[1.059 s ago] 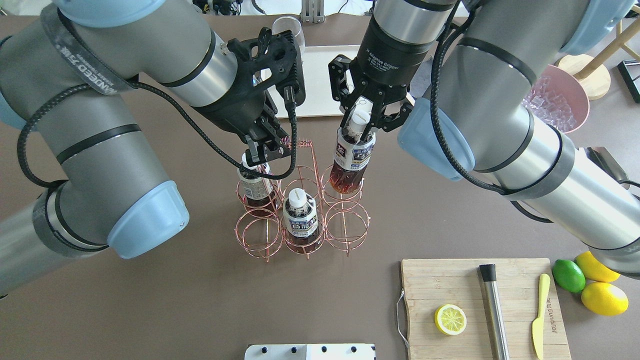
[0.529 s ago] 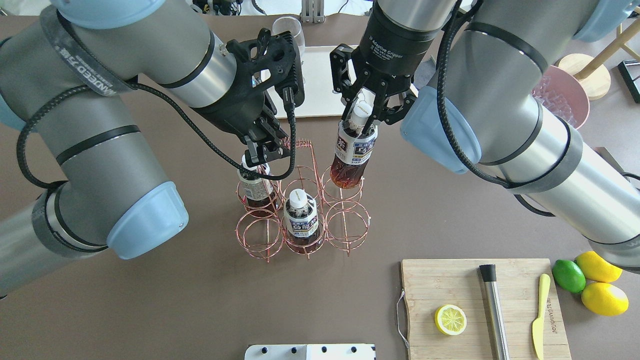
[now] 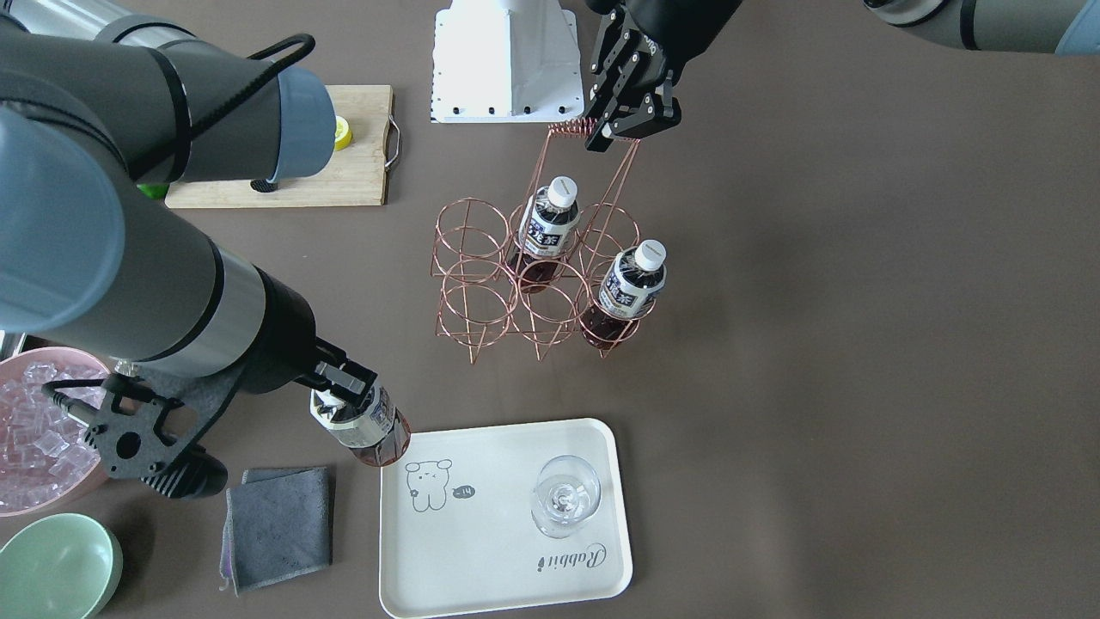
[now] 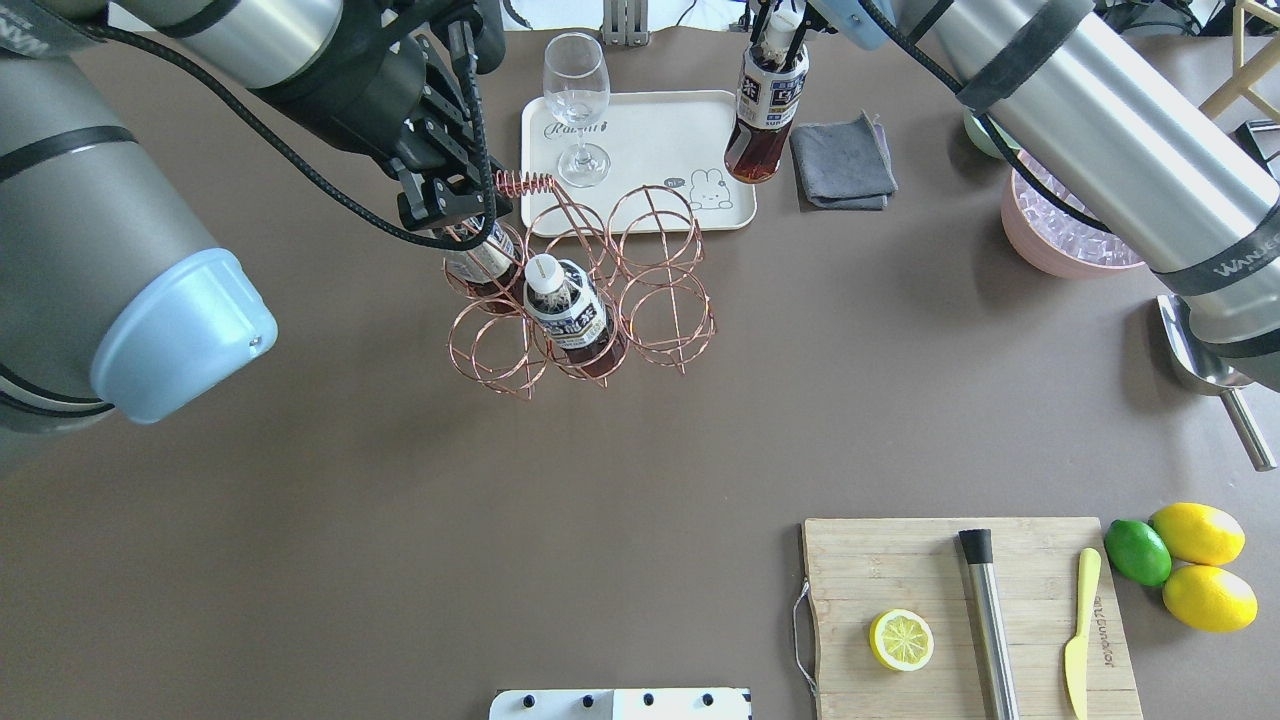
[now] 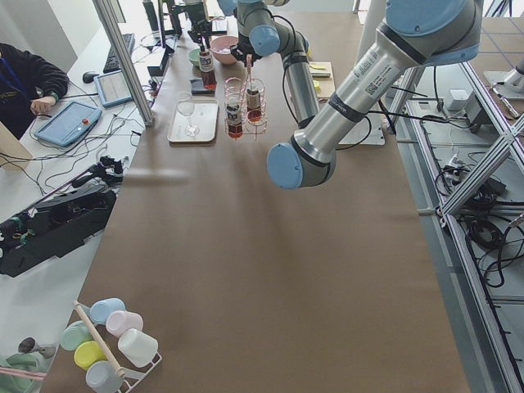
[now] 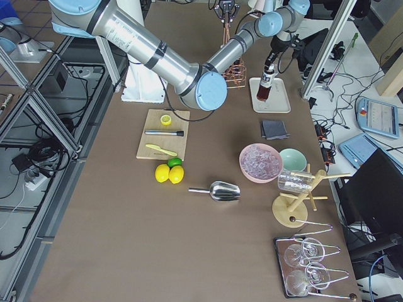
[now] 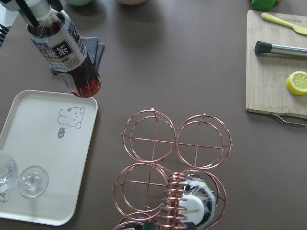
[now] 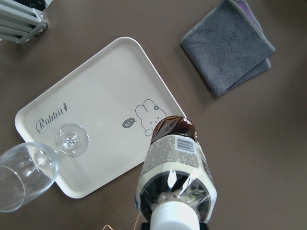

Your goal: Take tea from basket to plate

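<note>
Next, my right gripper releases the tea bottle on the cream plate's small grey mark (image 3: 455, 496) (image 8: 132, 121) next to the rabbit drawing.
My right gripper (image 4: 781, 22) is shut on the white cap of a tea bottle (image 4: 765, 110) and holds it in the air over the right edge of the cream plate (image 4: 650, 130), by its rabbit drawing; the bottle also shows in the right wrist view (image 8: 175, 167). The copper wire basket (image 3: 511, 288) hangs just in front of the plate with two more tea bottles (image 3: 547, 225) (image 3: 632, 284) in its rings. My left gripper (image 3: 623, 127) is shut on the basket's coiled handle (image 4: 522, 184). The basket is lifted off the table.
A stemmed glass (image 4: 577, 95) stands on the plate's left part. A grey cloth (image 4: 843, 160) lies right of the plate, with the pink ice bowl (image 4: 1060, 240) and a metal scoop (image 4: 1200, 370) beyond. A cutting board (image 4: 960, 580) and citrus fruit sit at the front right.
My right gripper has carried its tea bottle out of the basket and back to the plate's right edge. The basket, with my left gripper at its handle, has shifted toward the plate.
</note>
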You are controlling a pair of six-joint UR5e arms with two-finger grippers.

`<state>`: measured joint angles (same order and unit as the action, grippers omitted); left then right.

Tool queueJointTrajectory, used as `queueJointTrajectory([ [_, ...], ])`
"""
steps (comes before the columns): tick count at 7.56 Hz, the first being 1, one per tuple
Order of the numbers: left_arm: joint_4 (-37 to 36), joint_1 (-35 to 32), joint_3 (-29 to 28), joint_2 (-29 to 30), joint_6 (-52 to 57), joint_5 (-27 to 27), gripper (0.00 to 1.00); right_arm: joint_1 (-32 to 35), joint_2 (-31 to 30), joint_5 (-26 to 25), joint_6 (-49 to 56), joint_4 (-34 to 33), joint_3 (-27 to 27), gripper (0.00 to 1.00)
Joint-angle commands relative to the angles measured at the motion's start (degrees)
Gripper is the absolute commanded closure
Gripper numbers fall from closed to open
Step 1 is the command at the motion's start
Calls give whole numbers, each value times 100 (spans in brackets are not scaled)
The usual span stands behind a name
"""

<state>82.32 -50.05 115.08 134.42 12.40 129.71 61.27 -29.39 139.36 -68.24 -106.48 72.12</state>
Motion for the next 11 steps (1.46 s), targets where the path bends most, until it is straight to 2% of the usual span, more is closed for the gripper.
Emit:
queueJointTrajectory([
  [1, -32, -469, 76, -257, 8, 273, 100, 16, 311, -5, 30, 1169, -1163, 100],
  [3, -50, -1021, 251, -557, 104, 414, 100, -185, 329, -58, 30, 2161, -1777, 100],
  [5, -854, -1610, 506, -575, 428, 519, 100, -343, 425, -58, 30, 2255, -1895, 100],
  [7, -946, -1937, 507, -802, 562, 634, 100, -423, 452, -58, 38, 2246, -1904, 100],
  [11, -1043, -2596, -159, -926, 1981, 573, 100, -458, 452, -154, 82, 2219, -1913, 100],
])
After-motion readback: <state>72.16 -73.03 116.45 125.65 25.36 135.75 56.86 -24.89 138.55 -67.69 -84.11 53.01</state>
